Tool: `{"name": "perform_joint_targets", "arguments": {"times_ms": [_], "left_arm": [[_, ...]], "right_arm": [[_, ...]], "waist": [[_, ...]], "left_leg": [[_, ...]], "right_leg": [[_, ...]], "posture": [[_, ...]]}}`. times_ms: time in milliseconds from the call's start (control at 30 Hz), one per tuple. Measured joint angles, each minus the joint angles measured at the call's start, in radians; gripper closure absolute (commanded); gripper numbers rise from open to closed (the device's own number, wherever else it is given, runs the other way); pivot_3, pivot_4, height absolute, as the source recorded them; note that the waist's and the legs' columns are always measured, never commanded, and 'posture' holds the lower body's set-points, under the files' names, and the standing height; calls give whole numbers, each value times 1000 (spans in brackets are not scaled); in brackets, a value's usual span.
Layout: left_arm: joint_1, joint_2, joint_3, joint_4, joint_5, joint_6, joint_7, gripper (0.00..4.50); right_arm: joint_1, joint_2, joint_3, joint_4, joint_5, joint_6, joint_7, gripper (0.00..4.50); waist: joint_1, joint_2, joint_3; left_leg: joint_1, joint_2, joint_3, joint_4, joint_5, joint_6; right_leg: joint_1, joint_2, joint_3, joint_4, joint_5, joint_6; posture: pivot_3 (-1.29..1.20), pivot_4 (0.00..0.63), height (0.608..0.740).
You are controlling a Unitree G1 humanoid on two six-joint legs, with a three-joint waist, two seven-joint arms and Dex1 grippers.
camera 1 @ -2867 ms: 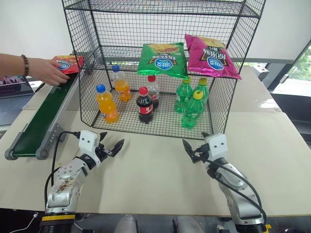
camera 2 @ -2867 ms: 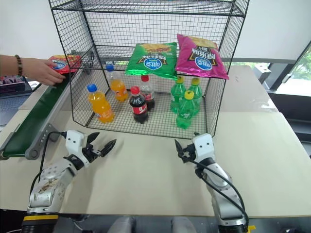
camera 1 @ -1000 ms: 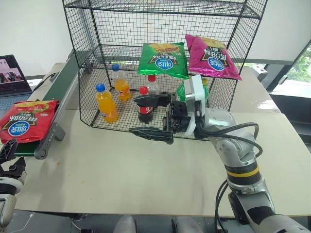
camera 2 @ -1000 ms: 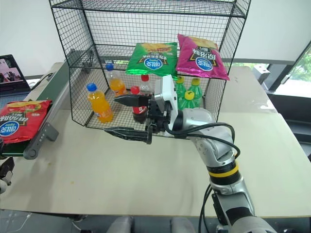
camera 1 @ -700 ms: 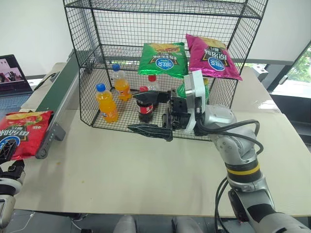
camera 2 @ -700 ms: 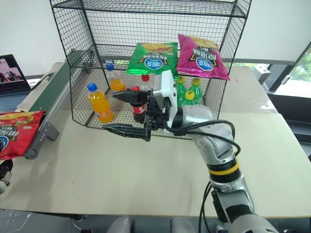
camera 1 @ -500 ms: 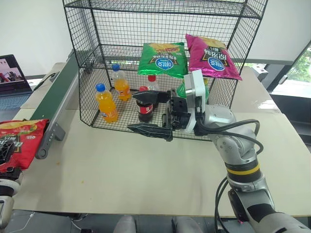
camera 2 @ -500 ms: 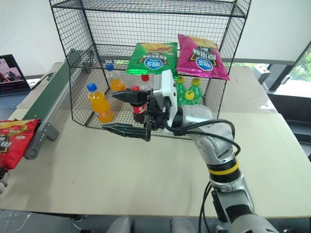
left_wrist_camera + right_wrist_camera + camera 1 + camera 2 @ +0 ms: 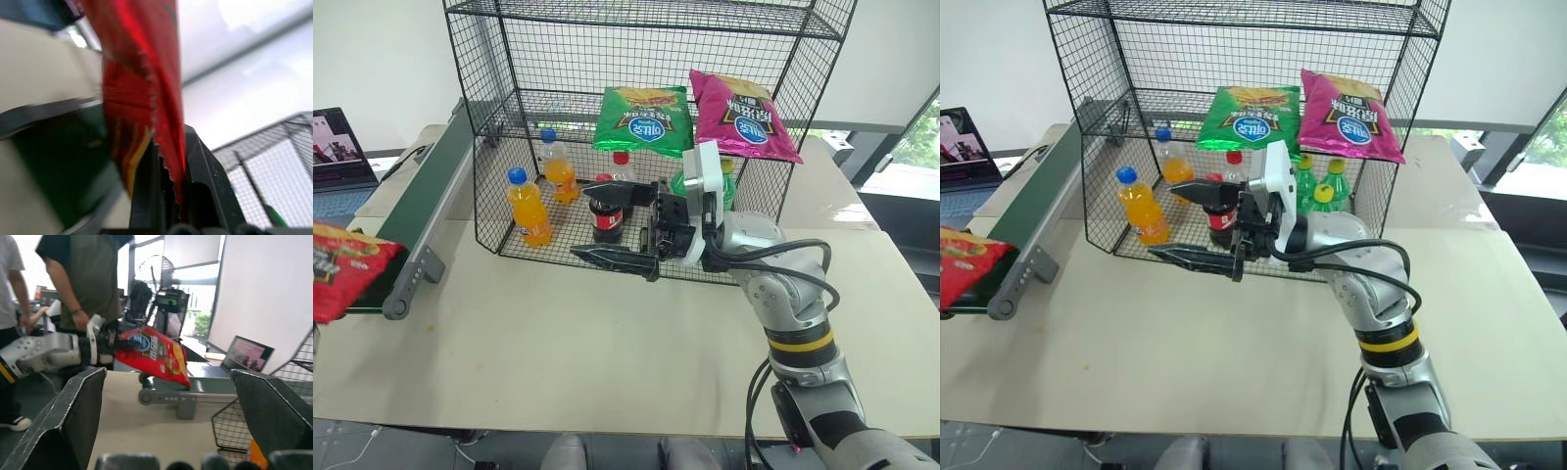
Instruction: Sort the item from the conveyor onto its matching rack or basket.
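Next, I release the red chip bag with my left gripper on the middle shelf [image 9: 549, 96] beside the green chip bag, above the orange sodas. The red bag now hangs just off the conveyor's end.
The red chip bag [image 9: 340, 279] hangs at the far left, just off the near end of the dark green conveyor [image 9: 431, 196]. My left gripper [image 9: 168, 147] is shut on the bag's crinkled edge [image 9: 142, 93]. From the right wrist, the left gripper [image 9: 105, 345] holds the bag [image 9: 156, 352] above the conveyor's roller end [image 9: 195, 384]. My right gripper [image 9: 617, 225] hovers open and level in front of the black wire rack [image 9: 646, 15], pointing towards the conveyor, with nothing between its fingers.
On the rack's middle shelf lie a green chip bag [image 9: 642, 119] and a pink one [image 9: 741, 116]. Orange soda [image 9: 527, 208], cola [image 9: 604, 220] and green bottles [image 9: 720, 186] stand below. A laptop [image 9: 337, 137] is at the far left. People [image 9: 88, 279] stand beyond the table [image 9: 607, 343].
The red bag slid off the conveyor's end, and my left gripper closed on it and lifted it. The right gripper stayed almost still in front of the rack.
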Motion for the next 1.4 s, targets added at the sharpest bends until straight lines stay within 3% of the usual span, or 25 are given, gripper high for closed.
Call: {"name": "perform_joint_targets", "arguments": {"times_ms": [167,400,533,700,1067,1400], "left_arm": [[-99,83,-61,-128,-130,42,22,4454],[-423,50,-327,-204,-152,93,43,4454],[-629,16,-447,-163,-155,128,51,4454],[-884,-56,-559,71,-156,126,51,4454],[-983,-246,-571,470,45,63,-12,4454],[-1077,-372,-499,532,180,-43,41,4454]], "right_arm": [[36,-23,-73,-30,-8,4,-108,0],[70,-47,-122,-161,-3,54,-250,0],[69,-54,-130,-203,-2,65,-295,0],[51,-57,-171,-234,-21,67,-395,0],[70,-92,-192,-317,-40,83,-516,0],[69,-128,-144,-331,-102,86,-524,0]], "waist": [[5,-1,0],[3,2,2],[2,2,1],[5,2,2],[14,3,1],[28,3,2]], "left_leg": [[0,0,1,0,0,0],[-1,-1,0,-2,1,-2],[0,-1,0,-2,1,-2],[-1,-2,-1,-2,3,-1],[-2,-3,-2,-1,4,-2],[-2,-3,-2,-1,5,-1]], "right_leg": [[0,-1,0,-1,0,0],[1,-1,-1,-1,0,0],[1,-1,-1,-1,0,1],[1,-1,-2,0,1,1],[1,-1,-2,-1,1,1],[1,-2,-2,-2,1,2]], "posture": [[0,150,740],[0,150,740],[0,150,740],[0,150,740],[0,150,740],[0,150,740]]}}
